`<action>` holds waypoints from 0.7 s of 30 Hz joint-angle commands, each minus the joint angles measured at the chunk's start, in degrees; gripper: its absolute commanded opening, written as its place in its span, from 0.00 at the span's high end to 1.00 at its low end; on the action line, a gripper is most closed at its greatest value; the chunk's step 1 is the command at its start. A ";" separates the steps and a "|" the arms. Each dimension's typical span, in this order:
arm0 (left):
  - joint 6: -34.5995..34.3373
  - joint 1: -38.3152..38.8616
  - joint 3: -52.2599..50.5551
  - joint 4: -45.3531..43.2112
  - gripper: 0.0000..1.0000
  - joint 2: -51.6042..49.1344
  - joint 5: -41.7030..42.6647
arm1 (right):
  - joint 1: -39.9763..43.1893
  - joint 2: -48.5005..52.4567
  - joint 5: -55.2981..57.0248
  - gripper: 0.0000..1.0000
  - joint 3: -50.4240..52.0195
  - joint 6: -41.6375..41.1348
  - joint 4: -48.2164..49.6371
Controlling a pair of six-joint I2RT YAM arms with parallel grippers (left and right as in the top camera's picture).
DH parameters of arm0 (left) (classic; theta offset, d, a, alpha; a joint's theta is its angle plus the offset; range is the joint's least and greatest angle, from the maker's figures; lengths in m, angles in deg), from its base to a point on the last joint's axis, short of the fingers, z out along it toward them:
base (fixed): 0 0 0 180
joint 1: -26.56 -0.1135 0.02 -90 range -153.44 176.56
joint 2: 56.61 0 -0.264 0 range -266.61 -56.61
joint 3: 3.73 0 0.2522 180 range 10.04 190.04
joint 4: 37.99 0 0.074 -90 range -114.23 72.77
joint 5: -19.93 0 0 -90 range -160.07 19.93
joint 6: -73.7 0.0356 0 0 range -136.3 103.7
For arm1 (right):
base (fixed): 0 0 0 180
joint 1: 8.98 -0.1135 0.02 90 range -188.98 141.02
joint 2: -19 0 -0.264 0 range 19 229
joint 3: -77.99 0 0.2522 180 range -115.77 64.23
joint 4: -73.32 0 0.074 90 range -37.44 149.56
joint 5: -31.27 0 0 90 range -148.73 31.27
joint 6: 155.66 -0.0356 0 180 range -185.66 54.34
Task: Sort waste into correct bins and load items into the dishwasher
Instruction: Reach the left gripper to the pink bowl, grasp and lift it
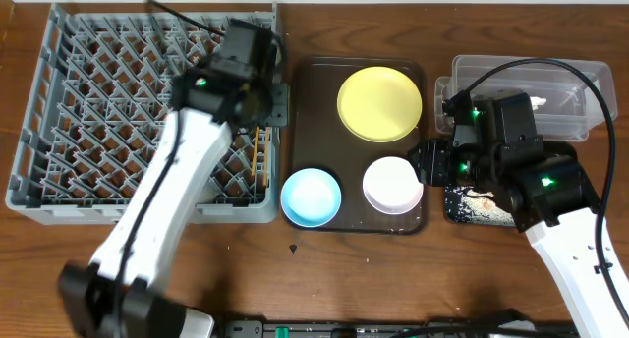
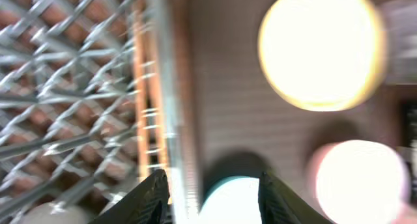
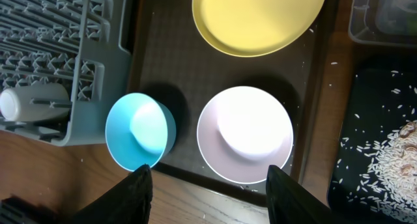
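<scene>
Next, my left gripper closes on the white bowl's rim (image 1: pixel 366 175) (image 2: pixel 317 164), on the side that faces the light blue bowl.
The grey dish rack (image 1: pixel 59 102) fills the left side. Two chopsticks (image 1: pixel 260 151) lie in it by its right wall, and they also show in the left wrist view (image 2: pixel 146 100). A small white cup (image 3: pixel 29 101) lies in the rack. The yellow plate (image 1: pixel 379 102), light blue bowl (image 1: pixel 312 197) and white bowl (image 1: pixel 393 185) sit on the brown serving tray. My left gripper (image 2: pixel 212 198) is open and empty above the rack's right edge (image 1: pixel 267 100). My right gripper (image 3: pixel 210 191) is open and empty, just right of the white bowl (image 3: pixel 244 133).
The clear tub (image 1: pixel 550 83) stands at the back right with something white inside. The black tray (image 1: pixel 472 205) in front of it holds beige food scraps (image 3: pixel 397 142). The brown serving tray (image 1: pixel 319 92) lies between the rack and the bins.
</scene>
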 commanded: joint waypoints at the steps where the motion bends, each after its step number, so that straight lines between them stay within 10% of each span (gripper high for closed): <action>1: 0.09 2.27 0.72 0.85 0.54 0.98 14.56 | 0.70 0.22 0.35 0.46 -0.28 -0.39 -0.02; 21: -1.62 19.76 -4.24 -7.76 0.54 -21.42 14.29 | 5.22 -2.47 4.85 0.38 -0.28 -5.70 -6.43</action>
